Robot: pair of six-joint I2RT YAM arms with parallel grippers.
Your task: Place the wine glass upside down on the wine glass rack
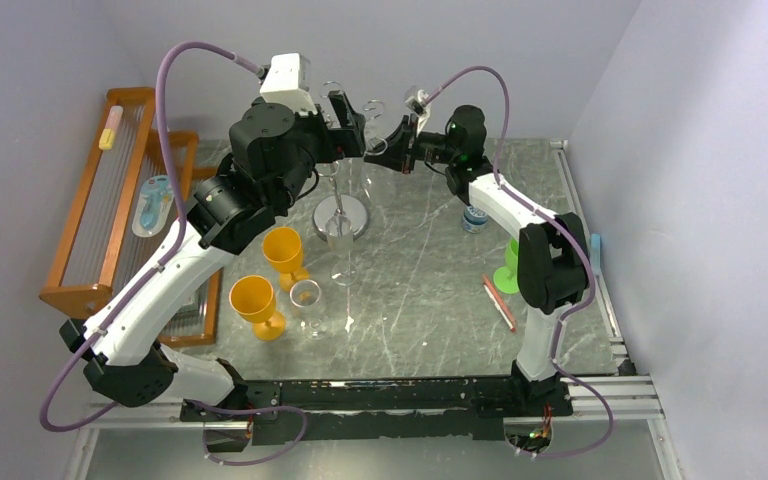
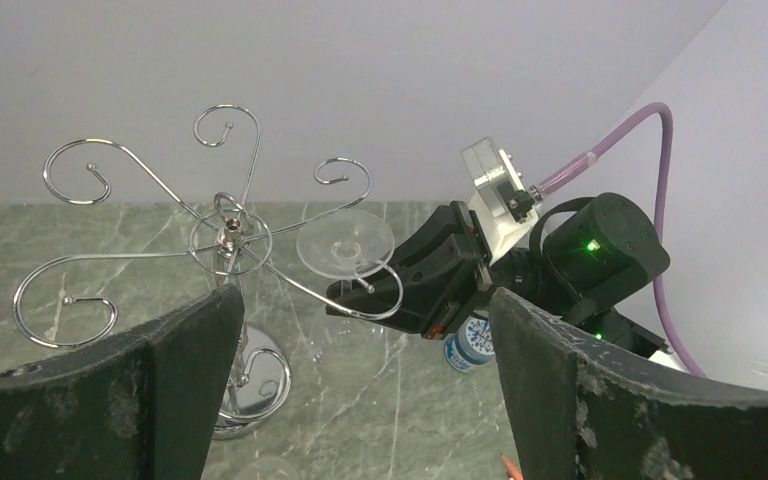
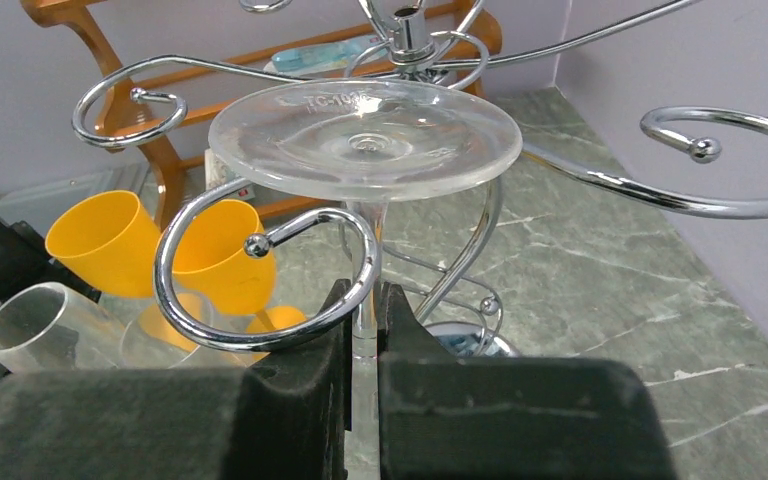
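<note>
Next, my right gripper lets go of the wine glass in the rack's chrome curl (image 1: 376, 144) (image 3: 272, 268) closest to its fingers, with the foot on top.
The wine glass (image 3: 365, 140) is clear and hangs upside down, its round foot on top. My right gripper (image 3: 363, 300) is shut on its stem just under the foot. The stem sits beside a curled arm (image 3: 260, 330) of the wine glass rack (image 2: 225, 240), not yet inside it, with the foot just above that curl. In the left wrist view the foot of the wine glass (image 2: 345, 245) shows over the curl, with the right gripper (image 2: 400, 290) behind it. My left gripper (image 2: 365, 305) stands wide open and empty, well above the rack's top. From above, the rack's chrome base (image 1: 342, 215) lies between both arms.
An orange-brown wooden slatted rack (image 1: 100, 200) stands at the left. Two yellow goblets (image 1: 283, 250) (image 1: 253, 300) and a clear glass (image 1: 305, 295) stand near the chrome base. A small blue-white jar (image 1: 474, 218), a green item (image 1: 508, 272) and a red pen (image 1: 499, 302) lie to the right.
</note>
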